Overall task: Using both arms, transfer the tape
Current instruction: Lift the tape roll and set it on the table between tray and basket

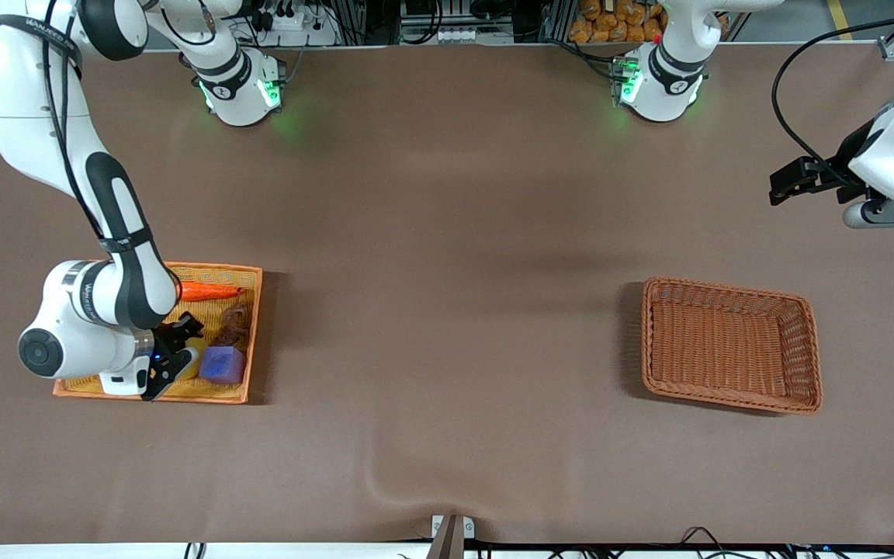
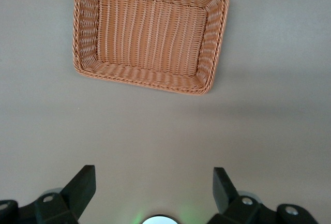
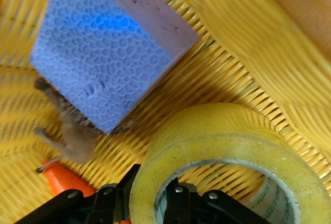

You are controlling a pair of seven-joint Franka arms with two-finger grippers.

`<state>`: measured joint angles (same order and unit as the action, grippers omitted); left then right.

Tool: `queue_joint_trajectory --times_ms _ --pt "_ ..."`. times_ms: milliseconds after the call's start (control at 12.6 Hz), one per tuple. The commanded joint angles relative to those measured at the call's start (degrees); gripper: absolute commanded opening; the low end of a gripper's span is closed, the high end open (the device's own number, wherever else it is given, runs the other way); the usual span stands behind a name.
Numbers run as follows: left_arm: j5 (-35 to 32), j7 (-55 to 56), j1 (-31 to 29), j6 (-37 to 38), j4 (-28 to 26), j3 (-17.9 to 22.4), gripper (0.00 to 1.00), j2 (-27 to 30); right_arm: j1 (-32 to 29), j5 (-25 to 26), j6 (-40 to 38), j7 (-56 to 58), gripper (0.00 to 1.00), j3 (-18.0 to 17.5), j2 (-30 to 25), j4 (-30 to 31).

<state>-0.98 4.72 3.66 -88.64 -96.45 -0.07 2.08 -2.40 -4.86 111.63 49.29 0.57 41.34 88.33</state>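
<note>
My right gripper has the tape, which still lies in the orange tray. I need to set it down with that gripper on the bare table [image 1: 446, 341], between the orange tray and the brown wicker basket.
The tape [image 3: 217, 141], a yellowish translucent roll with a grey core, lies in the orange tray [image 1: 214, 269], beside a purple cube [image 1: 222, 363]. In the front view only a bit of the tape [image 1: 188, 362] shows under the right hand. My right gripper [image 1: 171, 351] is down in the tray. In the right wrist view, the right gripper [image 3: 155, 182] has one finger inside the roll's hole and one outside, shut on its wall. My left gripper [image 1: 787, 185] waits open and empty in the air over the table at the left arm's end, its fingers [image 2: 83, 185] wide apart.
The tray also holds the purple cube [image 3: 103, 48], an orange carrot [image 1: 210, 292] and a brown furry object [image 1: 236, 326]. An empty brown wicker basket [image 1: 730, 344] stands toward the left arm's end and also shows in the left wrist view [image 2: 150, 32].
</note>
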Motion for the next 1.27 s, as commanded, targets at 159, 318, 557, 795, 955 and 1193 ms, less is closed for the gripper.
queue_joint_trajectory --times_ms 159,318,557,795,955,1193 --pt "1.4 1.2 -0.2 -0.7 -0.8 -0.2 1.0 0.6 0.6 0.4 -13.3 4.0 0.0 -0.8 -2.5 -9.6" --pt "1.4 1.2 -0.2 -0.7 -1.0 -0.1 1.0 0.6 2.7 2.1 -16.3 7.6 0.0 -0.8 -4.2 -12.6" --pt "1.3 1.2 -0.2 -0.9 -1.0 -0.1 1.0 0.6 8.0 3.0 -15.8 16.4 0.0 -1.2 -5.6 -14.1" --pt "1.3 1.2 -0.2 -0.9 -1.0 -0.1 1.0 0.5 19.8 3.4 -9.7 19.3 0.0 -1.5 -4.8 -17.8" --pt "1.3 1.2 -0.2 -0.9 -1.0 -0.1 1.0 0.4 24.8 2.8 -4.5 19.1 0.01 -1.6 -3.8 -17.7" --pt "1.3 1.2 -0.2 -0.9 -1.0 -0.1 1.0 0.4 34.7 2.9 4.7 16.9 0.14 -1.5 -1.7 -17.5"
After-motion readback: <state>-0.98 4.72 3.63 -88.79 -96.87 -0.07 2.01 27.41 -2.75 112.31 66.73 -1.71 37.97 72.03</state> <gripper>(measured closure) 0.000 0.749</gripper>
